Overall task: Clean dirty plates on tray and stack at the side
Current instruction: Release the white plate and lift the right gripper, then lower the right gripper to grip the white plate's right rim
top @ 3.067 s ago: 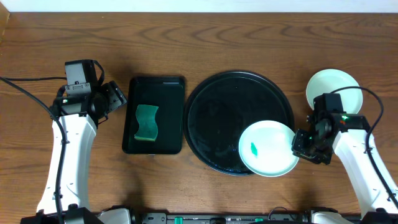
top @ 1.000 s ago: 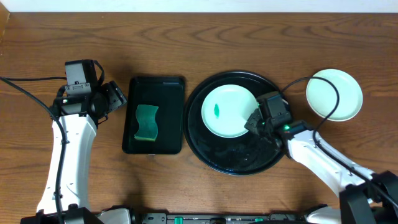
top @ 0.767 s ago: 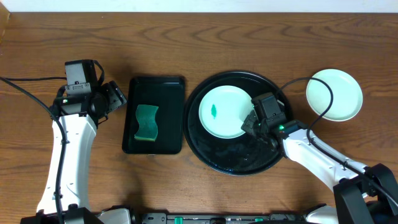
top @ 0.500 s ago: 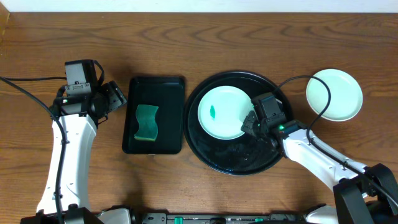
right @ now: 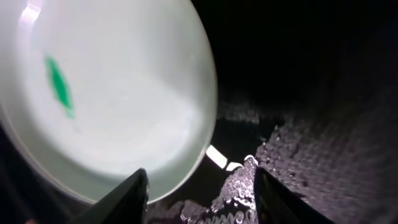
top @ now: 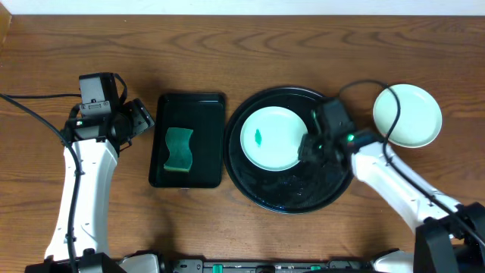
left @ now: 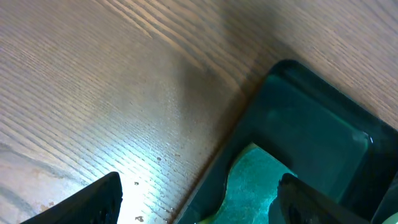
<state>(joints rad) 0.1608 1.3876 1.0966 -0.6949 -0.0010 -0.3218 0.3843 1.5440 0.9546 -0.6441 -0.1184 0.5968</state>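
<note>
The plate's rim slants across the open fingers of my right gripper, so next I back off, turn my right gripper and pinch the plate's rim farther from me (top: 304, 127).
A pale mint plate (top: 274, 138) with a small green smear (top: 260, 137) lies flat in the upper left part of the round black tray (top: 292, 193). My right gripper (top: 309, 148) is open at this plate's right rim. In the right wrist view the plate (right: 118, 106) reaches in between the spread fingers (right: 202, 199), and the smear (right: 59, 84) shows. A second pale plate (top: 407, 115) sits on the table right of the tray. My left gripper (top: 144, 117) is open and empty, left of the rectangular tray.
A rectangular black tray (top: 206, 106) with a green sponge (top: 179, 149) stands left of the round tray. In the left wrist view my open left fingers (left: 199, 202) straddle the rectangular tray's edge (left: 242, 130), near the sponge (left: 255, 180). Bare wood surrounds everything.
My right gripper carried the smeared plate from the tray's front right rim to its upper left part, set it down and let go. The left arm has not moved.
</note>
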